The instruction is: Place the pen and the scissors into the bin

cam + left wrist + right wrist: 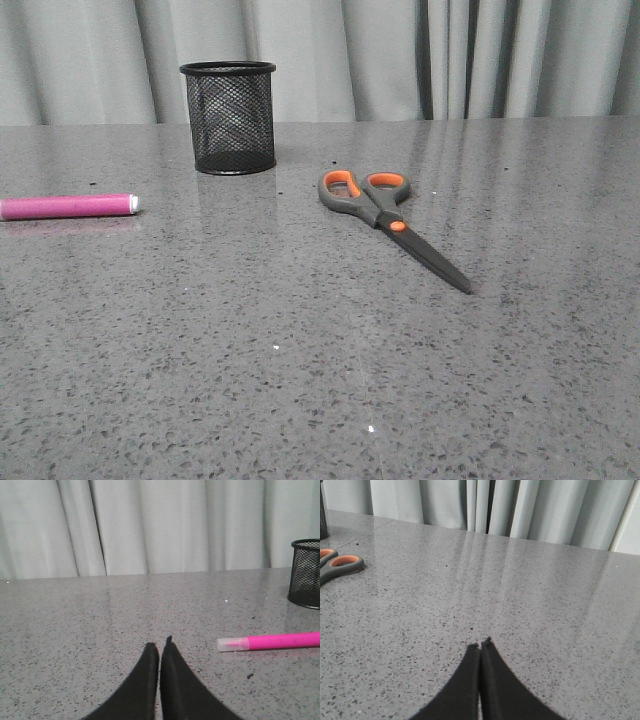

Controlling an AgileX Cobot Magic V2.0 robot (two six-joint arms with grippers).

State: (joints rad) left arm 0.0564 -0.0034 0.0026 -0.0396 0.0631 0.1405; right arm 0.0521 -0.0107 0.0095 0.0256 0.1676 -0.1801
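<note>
The pink pen should go into the black mesh bin, so I need to close my left gripper on the middle of the pink pen's body (70,207).
The pink pen (68,206) lies flat at the table's left edge in the front view, its white tip toward the middle; it also shows in the left wrist view (270,642). The scissors (388,218) lie closed in the middle, orange-lined handles toward the back, blades pointing front right; their handles show in the right wrist view (339,565). The black mesh bin (229,116) stands upright at the back, left of centre, and in the left wrist view (306,573). My left gripper (160,648) is shut and empty, beside the pen. My right gripper (480,645) is shut and empty, apart from the scissors. Neither gripper shows in the front view.
The grey speckled table (300,360) runs back to pale grey curtains (400,50) behind its far edge.
</note>
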